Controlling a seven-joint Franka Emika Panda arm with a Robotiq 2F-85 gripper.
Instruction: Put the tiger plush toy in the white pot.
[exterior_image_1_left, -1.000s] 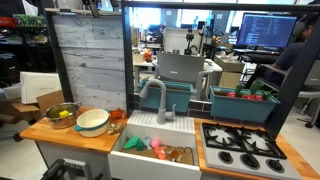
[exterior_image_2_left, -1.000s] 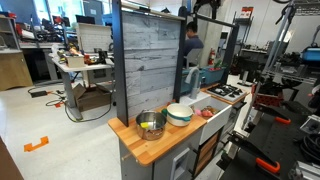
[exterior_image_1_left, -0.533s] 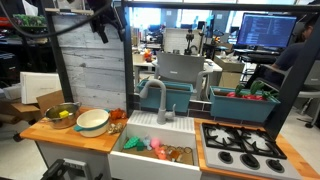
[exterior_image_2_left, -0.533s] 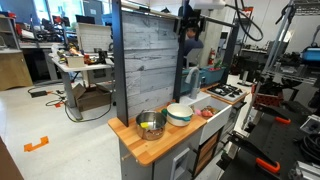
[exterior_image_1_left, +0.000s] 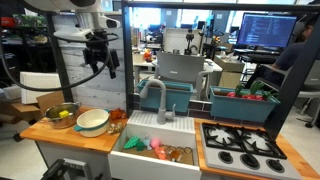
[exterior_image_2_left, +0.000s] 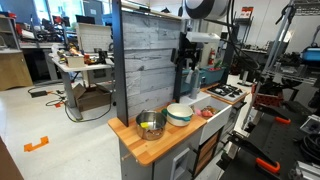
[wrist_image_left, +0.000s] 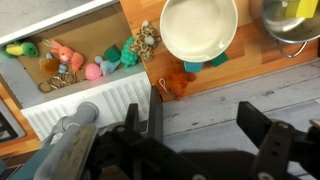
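The robot's gripper needs to close on the body (exterior_image_1_left: 115, 128) (wrist_image_left: 147, 40) of the spotted leopard plush toy, between the white pot and the sink's green toy.
The plush toy (wrist_image_left: 178, 80) that the job calls a tiger is a small spotted leopard plush toy lying on the wooden counter next to the white pot (wrist_image_left: 198, 27), between the pot and the sink. It also shows in an exterior view (exterior_image_1_left: 118, 115). The white pot appears in both exterior views (exterior_image_1_left: 93, 122) (exterior_image_2_left: 180, 113) and looks empty. My gripper (wrist_image_left: 203, 105) is open and empty, high above the counter (exterior_image_1_left: 100, 58) (exterior_image_2_left: 184, 62), in front of the grey board wall, with the plush and the pot below it.
A steel bowl (exterior_image_1_left: 62, 115) (wrist_image_left: 293, 20) with a yellow block stands beside the pot. The white sink (exterior_image_1_left: 128, 160) holds pink, green and other toys (wrist_image_left: 100, 65), with a faucet (exterior_image_1_left: 160, 100) behind. A stove (exterior_image_1_left: 240, 145) lies past the sink.
The arm has swung down into view from the top; the gripper now hangs lower, above the pot and the plush. The objects on the counter have not moved.
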